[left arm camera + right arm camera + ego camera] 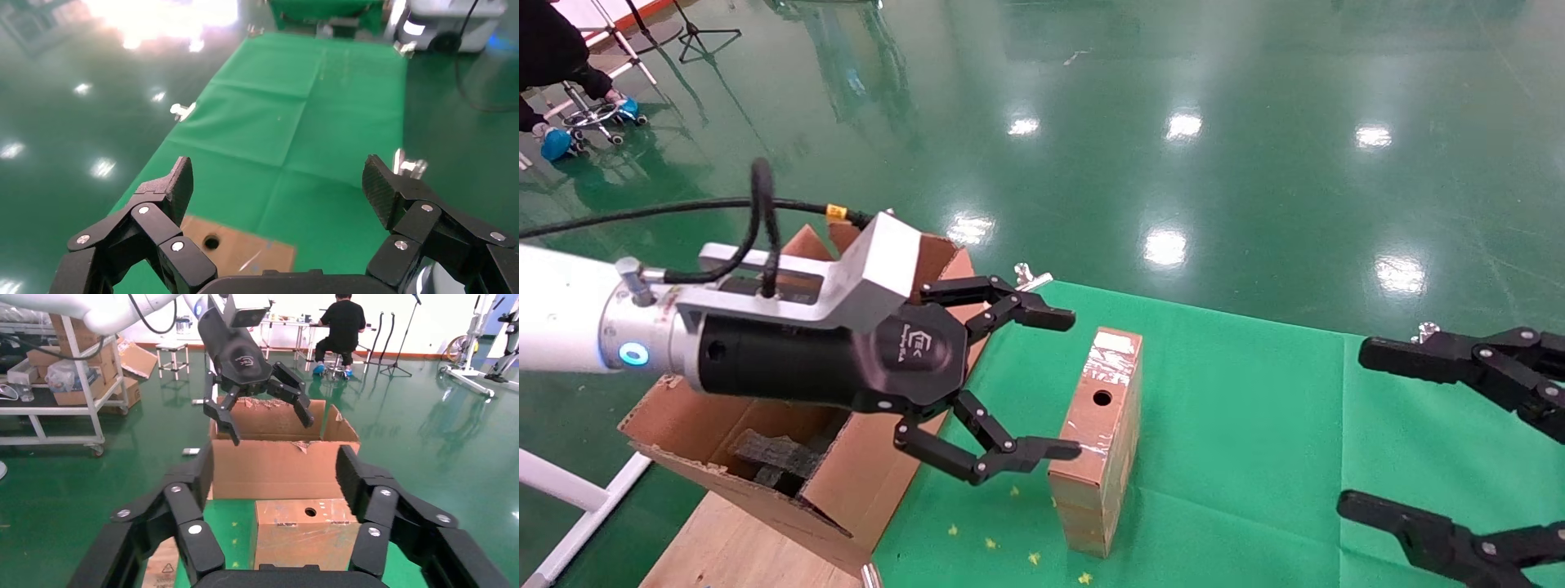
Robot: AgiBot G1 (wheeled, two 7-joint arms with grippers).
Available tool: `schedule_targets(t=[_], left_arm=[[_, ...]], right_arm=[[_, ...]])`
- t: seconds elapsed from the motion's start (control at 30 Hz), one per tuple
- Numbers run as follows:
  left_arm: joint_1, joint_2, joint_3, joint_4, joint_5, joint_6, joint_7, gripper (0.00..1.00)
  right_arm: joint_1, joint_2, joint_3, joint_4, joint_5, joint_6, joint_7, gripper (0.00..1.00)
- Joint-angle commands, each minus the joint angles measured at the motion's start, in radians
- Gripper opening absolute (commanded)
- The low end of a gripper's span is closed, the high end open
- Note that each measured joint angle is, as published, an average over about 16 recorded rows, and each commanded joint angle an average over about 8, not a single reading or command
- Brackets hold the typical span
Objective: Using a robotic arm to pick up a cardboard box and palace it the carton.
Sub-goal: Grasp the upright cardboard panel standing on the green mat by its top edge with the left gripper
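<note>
The cardboard box's top part at the round hole (1104, 400) (212, 241) is next for my left gripper, which should go there and close around it across the wide sides.
The small taped cardboard box (1101, 441) stands on the green cloth, its round hole on the top face. My left gripper (1065, 383), on the white robotic arm, hovers open just left of the box, one finger beyond it and one nearer me, touching nothing. In the left wrist view the box (238, 248) lies below the open left gripper (278, 177). The large carton (862, 474) with torn flaps sits left of the table, black foam (772, 457) inside. My right gripper (1361, 429) waits open at the right. The right wrist view shows box (303, 539), carton (269, 478) and left gripper (270, 429).
The green cloth table (1238, 425) stretches right of the box. Shiny green floor surrounds it. A seated person (343, 324) and a shelving cart (61, 367) are far behind the carton. A wheeled stool (592, 122) stands at the far left.
</note>
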Motion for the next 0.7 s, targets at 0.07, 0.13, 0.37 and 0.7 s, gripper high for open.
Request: schedule_targets(t=[0.07,0.13,0.37,0.7], left_arm=[[-0.005,-0.007,0.010,-0.007,0.023,0.001,-0.014,1.00],[-0.030,-0.003,0.028,-0.023,0.071,-0.008,-0.059,1.00],[-0.193,0.085,0.119,-0.042,0.280,-0.036,-0.313,1.00],[-0.447,0.324,0.319,0.060,0.619,0.049,-0.798,1.00]], right_arm=[[0.000,0.000,0.000,0.000,0.000,0.000,0.000,0.00],[0.000,0.000,0.000,0.000,0.000,0.000,0.000,0.00],[0.000,0.000,0.000,0.000,0.000,0.000,0.000,0.00],[0.000,0.000,-0.001,0.000,0.000,0.000,0.000,0.00]])
